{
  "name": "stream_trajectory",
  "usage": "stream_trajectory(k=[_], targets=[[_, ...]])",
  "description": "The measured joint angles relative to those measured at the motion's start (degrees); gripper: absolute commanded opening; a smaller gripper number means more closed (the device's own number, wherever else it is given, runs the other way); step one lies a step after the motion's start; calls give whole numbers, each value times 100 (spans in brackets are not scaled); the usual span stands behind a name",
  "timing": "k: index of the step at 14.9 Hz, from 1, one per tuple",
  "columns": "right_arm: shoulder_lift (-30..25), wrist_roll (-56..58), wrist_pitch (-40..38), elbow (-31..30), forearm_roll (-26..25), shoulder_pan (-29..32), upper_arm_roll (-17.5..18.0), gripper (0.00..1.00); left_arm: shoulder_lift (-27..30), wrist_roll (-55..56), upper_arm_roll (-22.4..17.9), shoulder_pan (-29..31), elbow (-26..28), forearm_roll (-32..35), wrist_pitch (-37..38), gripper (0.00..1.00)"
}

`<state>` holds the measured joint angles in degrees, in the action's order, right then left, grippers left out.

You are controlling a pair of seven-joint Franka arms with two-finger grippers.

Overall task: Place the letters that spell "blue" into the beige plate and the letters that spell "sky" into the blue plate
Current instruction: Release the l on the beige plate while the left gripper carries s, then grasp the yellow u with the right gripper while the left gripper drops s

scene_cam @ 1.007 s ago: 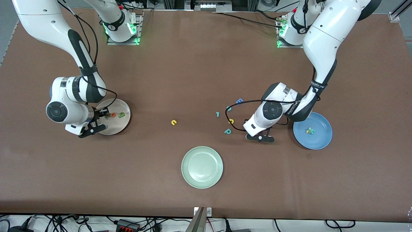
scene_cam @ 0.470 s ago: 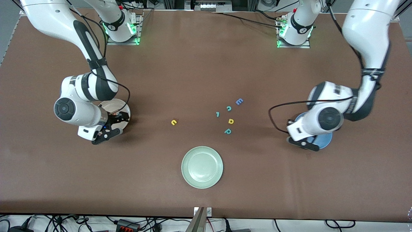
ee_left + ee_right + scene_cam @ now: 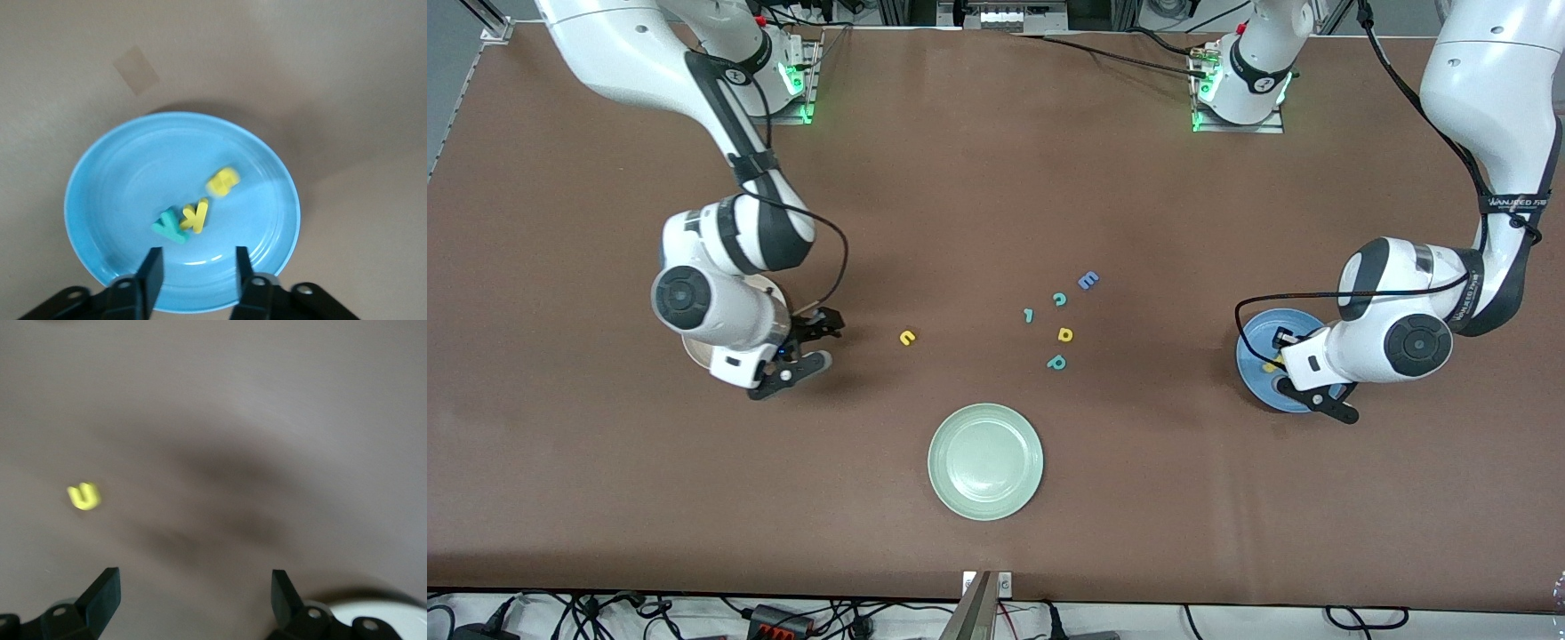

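My right gripper grips the yellow u next on the outer sides (image 3: 907, 338) (image 3: 84, 497), because "blue" needs that letter in the beige plate.
The blue plate (image 3: 100, 173) (image 3: 1254, 331) holds a teal y (image 3: 168, 227), a yellow k (image 3: 195, 215) and a yellow s (image 3: 223, 181), which lies free. My left gripper (image 3: 197, 273) (image 3: 1288, 372) hangs open just over that plate's rim with nothing between its fingers. My right gripper (image 3: 193, 590) (image 3: 816, 342) is open over bare table beside the beige plate (image 3: 691, 348) (image 3: 373, 608). The right arm covers most of that plate and hides what is in it. The yellow u (image 3: 907, 337) (image 3: 84, 496) lies on the table, toward the middle from the right gripper.
A loose group lies mid-table: a blue E (image 3: 1088, 280), a teal c (image 3: 1059, 299), a small teal piece (image 3: 1029, 315), a yellow round letter (image 3: 1064, 334) and a teal p (image 3: 1056, 362). A pale green plate (image 3: 985, 460) sits nearer the front camera.
My left arm swung from the loose letters to the blue plate and opened; the yellow s now lies there. My right gripper opened and moved off the beige plate toward the u.
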<state>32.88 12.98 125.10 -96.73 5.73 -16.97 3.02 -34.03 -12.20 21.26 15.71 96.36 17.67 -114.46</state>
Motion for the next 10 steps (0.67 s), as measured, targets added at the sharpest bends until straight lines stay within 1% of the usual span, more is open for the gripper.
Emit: stream_trajectory(k=[5,8,9,10], targets=[[563,21,66,458,-219,-703,1,100,120,326,48,-4,-396,-50,83,100],[747,21,361,530,-256,-958,-4,99,262,606,125,-13,-476,-62,335,100],[783,21,401,534,-265,-996,-5,95,294,708,178,-14,-496,-63,399,100],[813,22,417,536,-297,-1020,-7,87,312,792,222,-15,-540,-65,446,100]])
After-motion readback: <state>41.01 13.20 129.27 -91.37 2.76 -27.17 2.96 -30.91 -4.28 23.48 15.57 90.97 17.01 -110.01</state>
